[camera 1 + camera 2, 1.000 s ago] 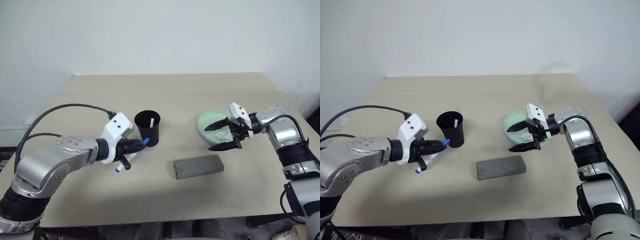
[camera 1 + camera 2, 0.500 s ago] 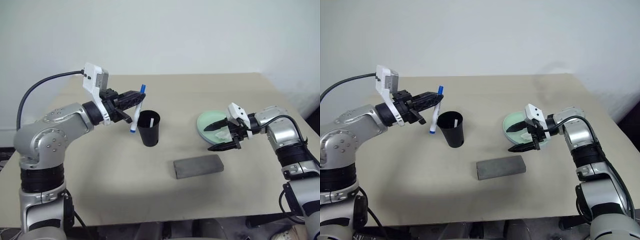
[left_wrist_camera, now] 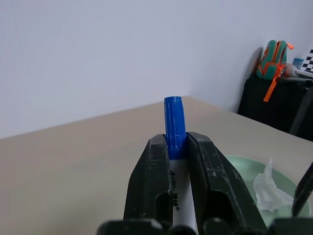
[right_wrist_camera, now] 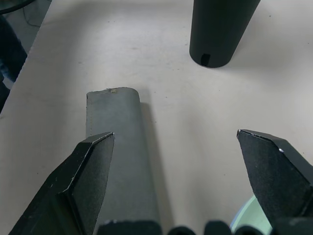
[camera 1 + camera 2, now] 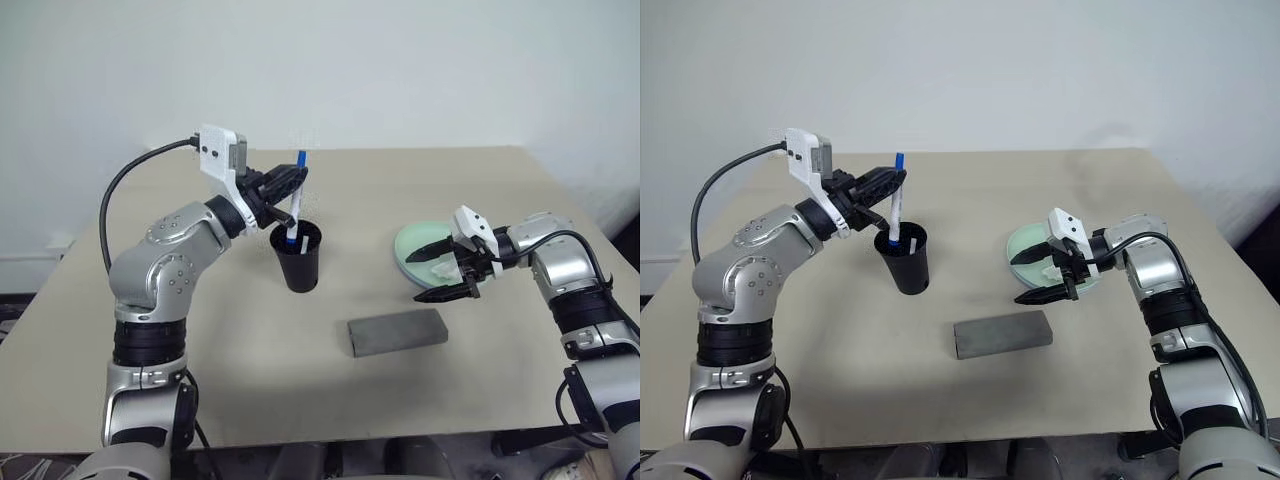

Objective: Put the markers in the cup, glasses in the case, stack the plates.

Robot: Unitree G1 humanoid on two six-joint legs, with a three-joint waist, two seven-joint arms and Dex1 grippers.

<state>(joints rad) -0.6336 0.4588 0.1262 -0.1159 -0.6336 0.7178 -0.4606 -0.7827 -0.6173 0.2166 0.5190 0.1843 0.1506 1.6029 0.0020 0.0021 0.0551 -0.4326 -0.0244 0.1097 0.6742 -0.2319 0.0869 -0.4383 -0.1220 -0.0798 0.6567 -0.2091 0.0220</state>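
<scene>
Next, my left gripper lets go of the blue-capped marker inside the black cup [image 5: 309,238], toward the cup's rim that faces the green plate. The marker now stands over the cup's mouth.
My left gripper [image 5: 296,181] is shut on the blue-capped marker [image 5: 296,205], which stands nearly upright over the black cup [image 5: 301,265], its lower end inside the cup's mouth. In the left wrist view the blue cap [image 3: 175,126] sticks out between the two black fingers [image 3: 150,182]. The grey case [image 5: 397,332] lies shut on the table in front of the cup. My right gripper [image 5: 446,269] hangs open at the near edge of the pale green plate [image 5: 415,243], holding nothing. The glasses are out of view.
A crumpled white tissue [image 5: 450,268] lies on the green plate, close to the right fingers. From the right wrist, the case [image 4: 122,156] and the cup [image 4: 221,29] lie ahead on bare tan table [image 5: 200,370]. A white wall stands behind the table.
My left arm lifted the blue-capped marker from the table beside the cup, swung it up and right, and stood it over the cup's mouth. The right arm stayed still.
</scene>
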